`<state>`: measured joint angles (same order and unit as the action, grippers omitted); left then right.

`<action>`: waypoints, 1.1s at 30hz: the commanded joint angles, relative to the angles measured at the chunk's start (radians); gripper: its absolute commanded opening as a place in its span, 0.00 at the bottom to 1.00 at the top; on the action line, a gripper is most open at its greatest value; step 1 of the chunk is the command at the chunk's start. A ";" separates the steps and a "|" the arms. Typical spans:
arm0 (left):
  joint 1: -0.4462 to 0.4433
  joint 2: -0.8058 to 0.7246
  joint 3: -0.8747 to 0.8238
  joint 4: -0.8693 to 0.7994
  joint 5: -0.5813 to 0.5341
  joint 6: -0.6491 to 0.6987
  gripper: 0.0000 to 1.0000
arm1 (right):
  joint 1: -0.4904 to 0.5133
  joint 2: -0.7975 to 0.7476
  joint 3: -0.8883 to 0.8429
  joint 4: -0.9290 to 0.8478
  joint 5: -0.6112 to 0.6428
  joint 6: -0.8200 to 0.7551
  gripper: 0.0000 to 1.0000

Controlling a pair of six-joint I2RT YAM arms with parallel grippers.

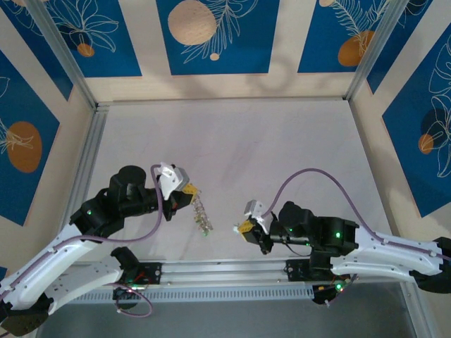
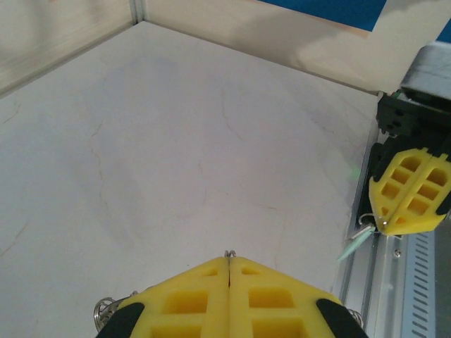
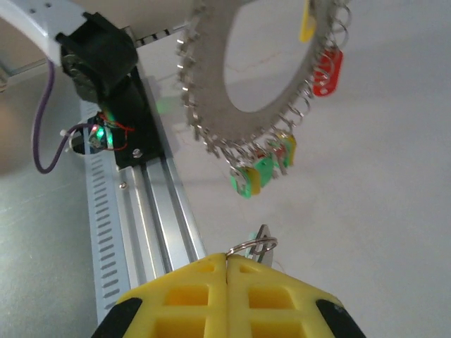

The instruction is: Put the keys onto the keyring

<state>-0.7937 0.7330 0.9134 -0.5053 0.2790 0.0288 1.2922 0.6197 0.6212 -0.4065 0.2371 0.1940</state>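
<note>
The keys with the pale mint tag, now held to the side of the keyring, will be let go by my right gripper on the white table (image 1: 238,232) beside the hanging keyring, near the aluminium rail.
The keyring (image 3: 206,77), a flat grey metal ring with a wide hole, hangs in the air from my left gripper (image 1: 190,191), which is shut on its top edge. Small loops line its rim, and keys with red (image 3: 328,70), green (image 3: 248,177) and yellow (image 3: 308,21) heads dangle from them. In the top view the keyring (image 1: 202,213) hangs edge-on above the table. My right gripper (image 3: 227,257) is shut on the small split ring of a loose bunch of keys, held to the side of the keyring. The left wrist view shows that bunch's pale mint tag (image 2: 356,243) under the right gripper (image 2: 384,224).
An aluminium rail (image 1: 225,271) runs along the table's near edge, close under both grippers. The left arm's black base (image 3: 106,63) stands on that rail, in front and to the left of the keyring. Metal posts and patterned walls frame the white table (image 1: 239,141).
</note>
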 commanded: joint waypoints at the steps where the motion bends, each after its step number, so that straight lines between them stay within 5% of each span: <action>1: 0.011 -0.019 0.018 0.017 0.050 0.041 0.00 | 0.014 -0.002 0.054 -0.001 -0.067 -0.110 0.00; 13: 0.009 0.024 0.067 0.003 0.180 0.120 0.00 | -0.031 0.089 0.223 0.011 -0.262 -0.197 0.00; 24: 0.011 0.003 0.022 -0.023 -0.058 0.045 0.00 | -0.468 0.219 0.125 -0.151 -0.333 0.001 0.00; 33: 0.013 -0.015 -0.001 -0.015 -0.116 0.028 0.00 | -0.395 0.460 0.136 -0.243 -0.136 0.077 0.00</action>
<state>-0.7918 0.7334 0.9077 -0.5522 0.1909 0.0761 0.8482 1.0370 0.7559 -0.6064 0.0284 0.2226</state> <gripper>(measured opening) 0.041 0.049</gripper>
